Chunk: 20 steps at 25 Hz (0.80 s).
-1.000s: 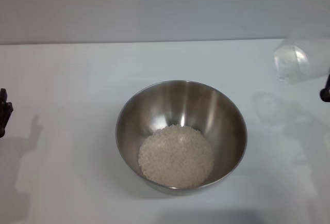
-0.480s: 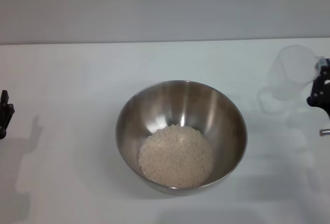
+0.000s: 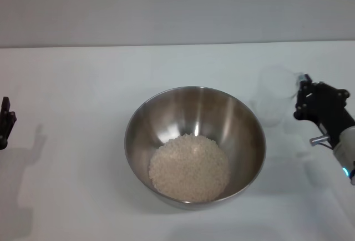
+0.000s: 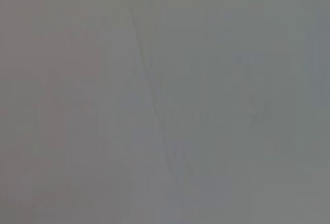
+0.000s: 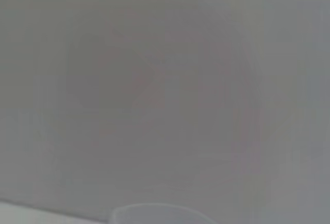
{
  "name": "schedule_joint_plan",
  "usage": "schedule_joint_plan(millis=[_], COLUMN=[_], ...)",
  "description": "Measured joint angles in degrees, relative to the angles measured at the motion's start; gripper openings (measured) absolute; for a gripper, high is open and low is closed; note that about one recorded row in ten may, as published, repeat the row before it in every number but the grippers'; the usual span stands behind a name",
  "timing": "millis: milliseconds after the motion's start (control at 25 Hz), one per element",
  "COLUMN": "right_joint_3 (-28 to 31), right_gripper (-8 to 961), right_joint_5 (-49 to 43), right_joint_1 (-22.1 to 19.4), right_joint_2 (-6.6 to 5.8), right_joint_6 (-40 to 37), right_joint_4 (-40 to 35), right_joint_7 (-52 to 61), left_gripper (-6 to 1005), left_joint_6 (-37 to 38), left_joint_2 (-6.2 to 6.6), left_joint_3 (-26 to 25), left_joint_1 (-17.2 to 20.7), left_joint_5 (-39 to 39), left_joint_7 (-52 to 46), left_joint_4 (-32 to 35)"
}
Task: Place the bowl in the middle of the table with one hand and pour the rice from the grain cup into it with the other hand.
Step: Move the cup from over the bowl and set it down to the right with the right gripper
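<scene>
Next, my right gripper releases the grain cup on the white table (image 3: 254, 106) right up against the far side of the steel bowl.
The steel bowl (image 3: 194, 141) stands in the middle of the white table (image 3: 77, 80). A round heap of cream rice (image 3: 189, 167) lies in its bottom. The clear grain cup (image 3: 275, 95) is upright to the right of the bowl, low over the table, and looks empty. My right gripper (image 3: 302, 98) is at the cup's right side and shut on its handle side. A pale curved rim (image 5: 154, 211) shows at the edge of the right wrist view. My left gripper (image 3: 5, 121) is parked at the table's far left edge.
A grey wall (image 3: 177, 8) runs behind the table's far edge. The left wrist view shows only a plain grey surface (image 4: 165, 100). Shadows of both arms lie on the table at the left and right.
My right gripper has come down and left with the cup. The cup has gone from tilted in the air at the far right to upright beside the bowl. The left arm has not moved.
</scene>
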Motion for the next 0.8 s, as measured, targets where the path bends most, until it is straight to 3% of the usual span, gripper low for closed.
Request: schedule_joint_plan(millis=[800], right_joint_3=[-1.47], right_gripper=[24], right_joint_5=[-4.14], right_joint_1=[1.71], right_joint_2=[0.19], right_joint_6=[7.52], right_joint_4=[0.94], right_joint_7=[-0.08], left_gripper=[832], left_joint_6=[0.00], left_joint_2=[0.00], left_joint_3=[0.36], left_joint_1=[-0.28], left_joint_5=[0.00], left_joint_7=[0.00], left_joint_4=[0.00])
